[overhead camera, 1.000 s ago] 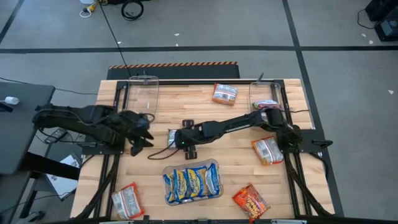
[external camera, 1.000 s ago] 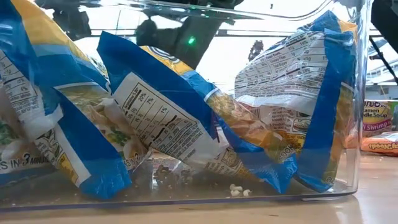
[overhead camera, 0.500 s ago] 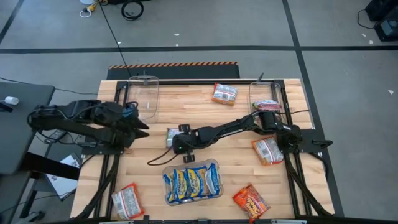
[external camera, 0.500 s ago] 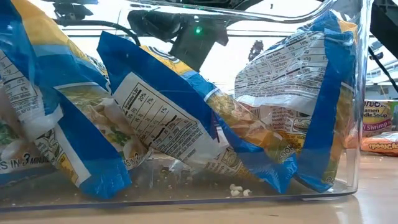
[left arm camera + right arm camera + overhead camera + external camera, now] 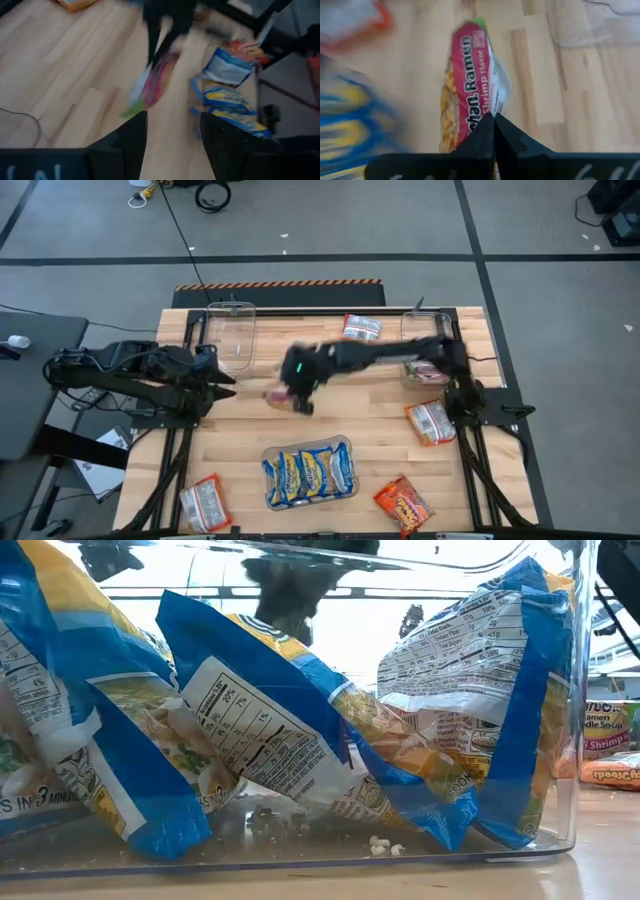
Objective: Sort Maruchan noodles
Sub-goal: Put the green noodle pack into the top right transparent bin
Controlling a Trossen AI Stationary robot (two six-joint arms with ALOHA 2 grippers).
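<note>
The robot's right gripper needs to set the shrimp ramen packet down on the bare wood (image 5: 260, 383) (image 5: 540, 65) just beyond the fingertips of the left gripper.
My right gripper (image 5: 298, 392) hangs above the table's middle, shut on a pink-and-green shrimp ramen packet (image 5: 470, 75), which also shows in the high view (image 5: 278, 395) and in the left wrist view (image 5: 150, 87). My left gripper (image 5: 225, 385) waits open and empty at the table's left, beside the far-left bin; its fingers show in its own view (image 5: 172, 145). Several blue-and-yellow packets (image 5: 305, 472) stand leaning in the near clear bin (image 5: 560, 690). My right gripper pinches the pink packet by one end (image 5: 482, 116) between its two shut fingers. The packet reaches away beyond the fingertips, its green end (image 5: 477, 22) farthest off. It is lifted clear of the table.
A clear bin (image 5: 232, 335) stands at the far left, and another (image 5: 428, 348) at the far right holds a pink packet. Orange-red packets lie loose at the far middle (image 5: 362, 330), right (image 5: 432, 422), near left (image 5: 205, 502) and near right (image 5: 403, 502).
My right gripper has taken the pink packet from the table's middle and risen with it; the packet is now lifted clear. My left gripper has drawn back a little toward the table's left and far side.
</note>
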